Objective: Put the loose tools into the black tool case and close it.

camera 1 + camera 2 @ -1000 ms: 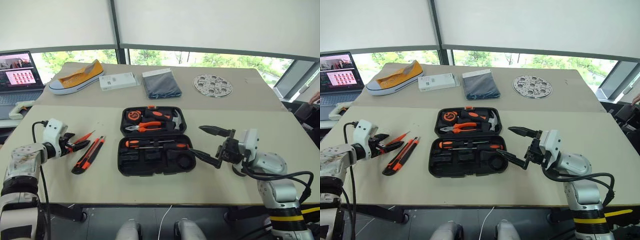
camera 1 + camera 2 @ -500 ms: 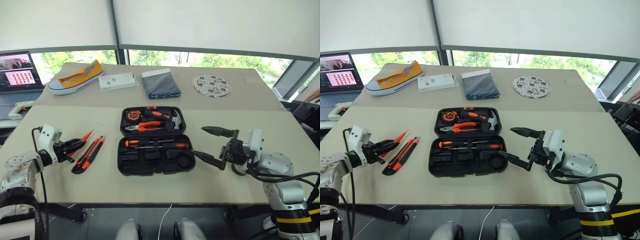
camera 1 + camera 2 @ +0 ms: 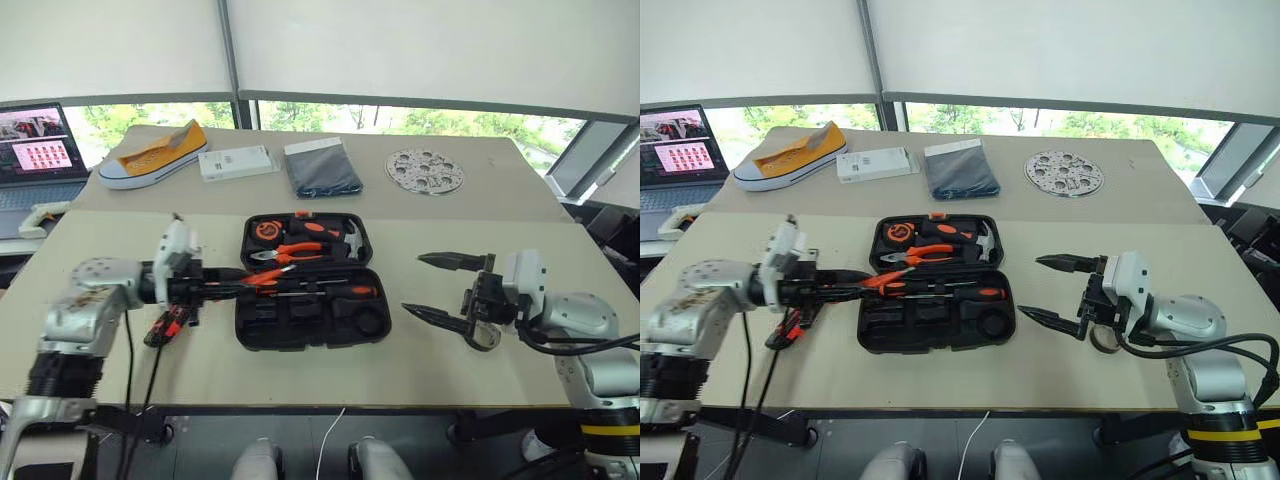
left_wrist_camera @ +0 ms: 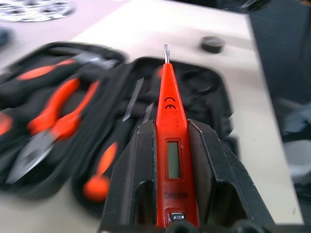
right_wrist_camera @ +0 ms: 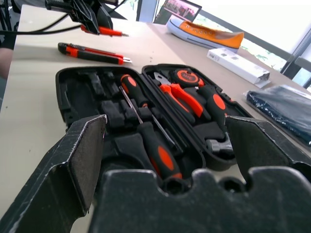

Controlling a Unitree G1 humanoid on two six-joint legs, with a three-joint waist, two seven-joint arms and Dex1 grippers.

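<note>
The slim all-orange screwdriver, held level over the open tool case, will be set down by my left gripper in the case's near half (image 3: 280, 303), in front of the black-and-orange screwdrivers.
My left gripper (image 3: 232, 283) is shut on the slim all-orange screwdriver (image 4: 170, 104) and holds it level, with the tip over the left side of the open black tool case (image 3: 300, 346). Two black-and-orange screwdrivers (image 3: 312, 290) lie in the case's near half. The far half holds pliers, a hammer and a tape measure. The orange-black utility knife (image 5: 92, 53) lies on the table left of the case, partly behind my left arm. My right gripper (image 3: 413, 283) stands open to the right of the case. The small grey tape ring (image 3: 1101, 341) rests on the table beneath it.
On the far table lie a yellow shoe (image 3: 155, 152), a white box (image 3: 235, 161), a dark folded cloth (image 3: 322, 167) and a round perforated disc (image 3: 426, 170). A laptop (image 3: 35, 150) stands at the far left. A cable hangs from my left arm over the table's front edge.
My left gripper has shut on the slim orange screwdriver, lifted it off the table and swung it right, over the case. The right gripper has drifted slightly right and stays open.
</note>
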